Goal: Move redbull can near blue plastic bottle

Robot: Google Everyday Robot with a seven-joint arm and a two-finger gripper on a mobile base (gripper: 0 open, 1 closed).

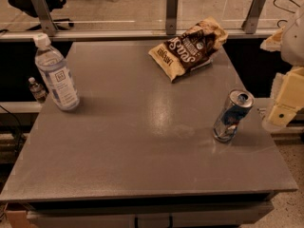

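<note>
Next, I grip the middle of the redbull can [232, 120], below its shiny pull-tab top, to move it upright.
The redbull can [232, 116] stands upright near the right edge of the grey table [133, 146], its shiny pull-tab top facing up. The blue plastic bottle [56, 74] stands upright at the table's far left, with a white cap and a pale label with a dark square logo. The gripper [284, 107] is at the right edge of the view, just right of the can and apart from it, holding nothing.
A brown-and-cream chip bag [189, 47] lies at the back of the table, right of centre. A tiny white-capped bottle [36, 90] stands off the table behind its left edge. A glass railing with metal posts [171, 12] runs behind the table.
</note>
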